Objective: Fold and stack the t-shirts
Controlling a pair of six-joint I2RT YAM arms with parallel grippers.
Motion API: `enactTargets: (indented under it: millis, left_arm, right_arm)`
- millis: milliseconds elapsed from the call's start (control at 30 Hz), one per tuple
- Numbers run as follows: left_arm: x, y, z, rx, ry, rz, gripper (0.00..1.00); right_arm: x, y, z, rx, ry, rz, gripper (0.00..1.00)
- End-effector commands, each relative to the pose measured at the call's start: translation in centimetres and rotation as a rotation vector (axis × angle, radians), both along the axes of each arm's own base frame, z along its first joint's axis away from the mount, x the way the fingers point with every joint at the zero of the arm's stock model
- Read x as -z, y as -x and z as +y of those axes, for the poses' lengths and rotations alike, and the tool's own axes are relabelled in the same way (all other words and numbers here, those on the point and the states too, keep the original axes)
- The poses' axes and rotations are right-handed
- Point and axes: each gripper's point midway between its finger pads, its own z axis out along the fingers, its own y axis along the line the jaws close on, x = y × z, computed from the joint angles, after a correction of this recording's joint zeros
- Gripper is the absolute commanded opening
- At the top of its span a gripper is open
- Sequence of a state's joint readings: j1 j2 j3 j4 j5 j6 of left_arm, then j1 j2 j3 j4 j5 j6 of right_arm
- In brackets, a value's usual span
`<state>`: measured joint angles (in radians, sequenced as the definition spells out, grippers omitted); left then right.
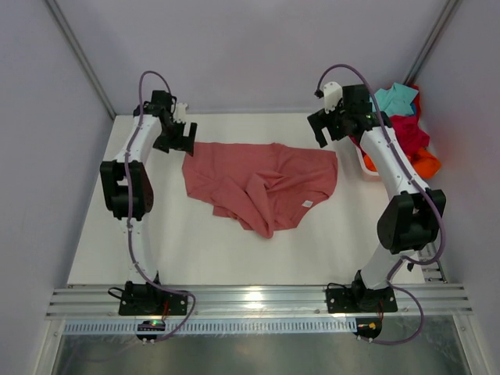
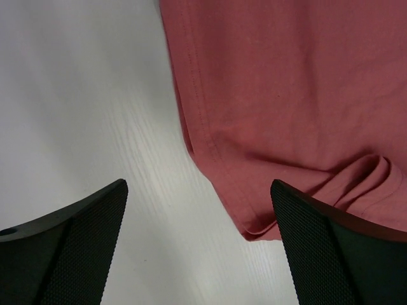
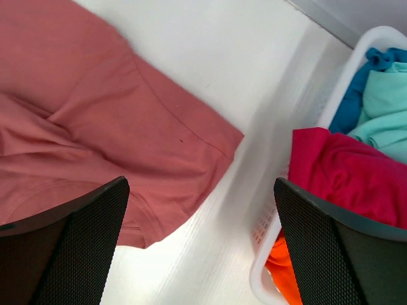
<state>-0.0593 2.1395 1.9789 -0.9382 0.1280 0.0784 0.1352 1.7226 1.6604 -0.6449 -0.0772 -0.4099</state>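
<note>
The robot's left gripper needs to next grab the salmon-pink t-shirt by its far corner [image 1: 195, 148], the one away from the white plastic tub.
The salmon-pink t-shirt [image 1: 262, 183] lies crumpled and spread across the middle of the table, its small white label [image 1: 307, 204] near the right front. It also shows in the left wrist view [image 2: 286, 95] and the right wrist view [image 3: 82, 133]. My left gripper [image 1: 178, 139] is open and empty above the shirt's far left corner [image 2: 254, 232]. My right gripper [image 1: 328, 129] is open and empty above the shirt's far right corner [image 3: 229, 136]. The crimson [image 1: 410, 131], orange [image 1: 423, 164] and turquoise [image 1: 395, 98] t-shirts lie in the tub.
A white plastic tub [image 3: 346, 76] stands at the table's far right edge, close to my right gripper. Grey walls enclose the table on three sides. A metal rail [image 1: 258, 298] runs along the near edge by the arm bases.
</note>
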Motion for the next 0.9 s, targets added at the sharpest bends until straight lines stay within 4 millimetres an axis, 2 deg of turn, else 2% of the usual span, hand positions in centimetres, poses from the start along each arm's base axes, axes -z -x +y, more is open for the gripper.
enactTargets:
  millis: [0,67,133,200,367,533,700,767,833,867]
  left_arm:
    - [-3.4,-1.2,-1.5,0.015,0.078,-0.044,0.99]
    - [-3.8,-1.5,-1.9,0.039,0.06,-0.06,0.99]
    - [-3.9,-1.3,-3.5,0.12,0.033,-0.067,0.99]
    - [-4.1,-1.0,-5.0,0.201,0.047,-0.055,0.99]
    - [-4.1,-1.8,-5.8,0.215,0.079,-0.046,0.99]
    - [-3.3,-3.2,-6.0,0.2,0.088,-0.077,0.99]
    - [-2.4,-5.3,-3.4,0.109,0.024,-0.121,0.99]
    - [-1.5,-5.8,-2.7,0.053,0.029,-0.11,0.99]
    - [-0.8,-5.9,-2.6,0.05,0.024,-0.1,0.99]
    - [-0.7,-6.0,-2.6,0.053,0.025,-0.098,0.99]
  right_arm:
    - [0.8,0.6,2.0,-0.098,-0.057,0.043,1.0]
    - [2.2,0.7,1.8,-0.114,-0.03,0.06,0.99]
    - [4.0,0.4,0.9,-0.071,0.006,0.068,0.99]
    - [6.7,0.7,0.6,-0.07,0.029,0.127,0.99]
    - [10.4,0.5,0.5,-0.039,0.026,0.182,0.99]
    - [11.8,0.0,0.6,-0.02,0.05,0.21,0.99]
    - [11.1,-1.6,-0.9,0.015,0.133,0.162,0.99]
    - [11.3,-2.2,-1.5,0.053,0.159,0.152,0.99]
    - [11.0,-2.9,-1.7,0.094,0.147,0.141,0.99]
    - [11.5,-3.1,-1.8,0.114,0.147,0.147,0.99]
